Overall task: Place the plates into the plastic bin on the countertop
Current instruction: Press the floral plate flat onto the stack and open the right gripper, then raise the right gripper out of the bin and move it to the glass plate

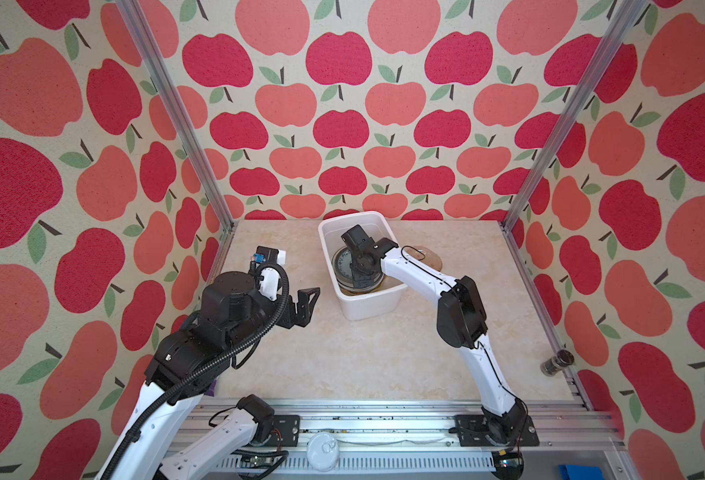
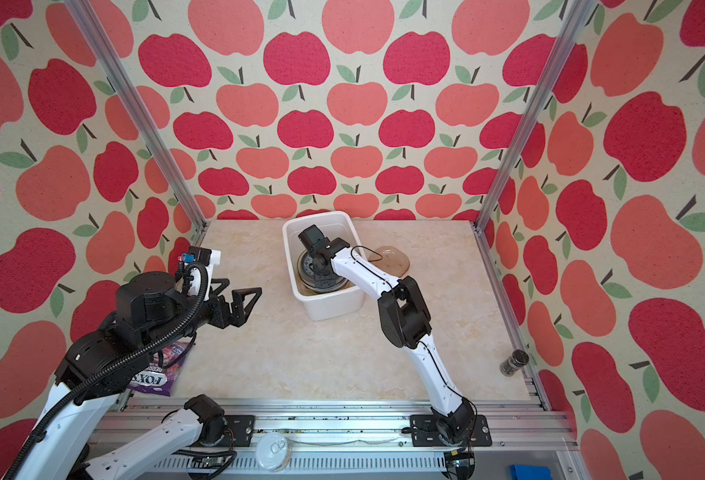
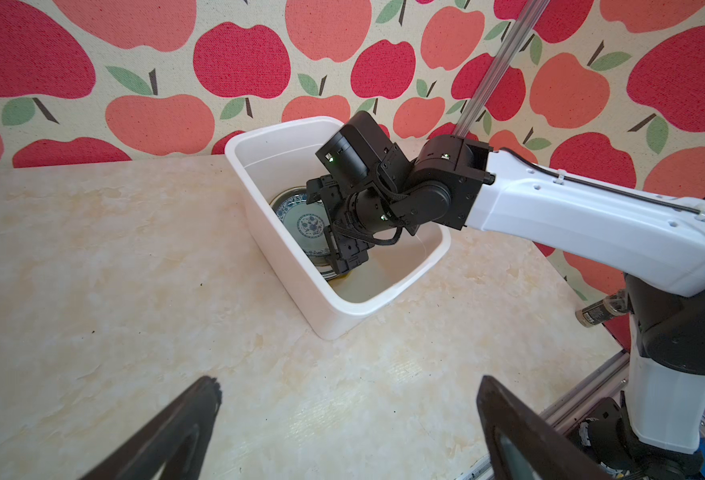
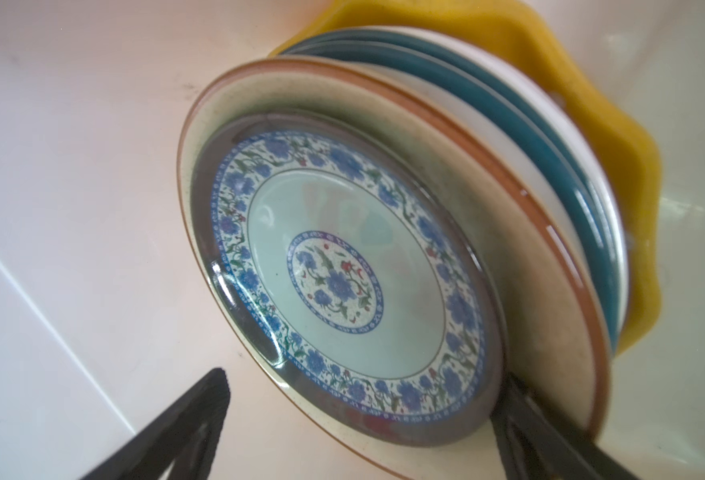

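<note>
The edge (image 1: 440, 265) of the translucent brown plate, on the plate's side away from the white plastic bin, is the next thing my right gripper needs to take hold of.
The white plastic bin (image 1: 367, 307) (image 2: 330, 307) (image 3: 300, 270) stands at the back middle of the countertop (image 1: 363, 365). Stacked inside it are several plates (image 4: 384, 208): a blue-patterned plate (image 4: 334, 266) (image 3: 300, 222) with a dark glassy rim on top, then a cream one (image 4: 529, 249), teal and white ones, and a yellow scalloped one (image 4: 616, 137) lowest. My right gripper (image 4: 363, 376) (image 3: 342, 249) reaches down into the bin, open, one finger (image 4: 521, 415) at the stack's edge. A translucent brown plate (image 1: 433, 259) (image 2: 394, 261) lies right of the bin. My left gripper (image 3: 348, 380) (image 1: 307, 301) hovers open and empty left of the bin.
A small dark jar (image 1: 557, 362) (image 2: 514, 362) lies at the right rail. A purple snack bag (image 2: 163, 372) sits under my left arm at the front left. A white round lid (image 1: 322, 451) rests on the front aluminium rail. Apple-patterned walls close in three sides.
</note>
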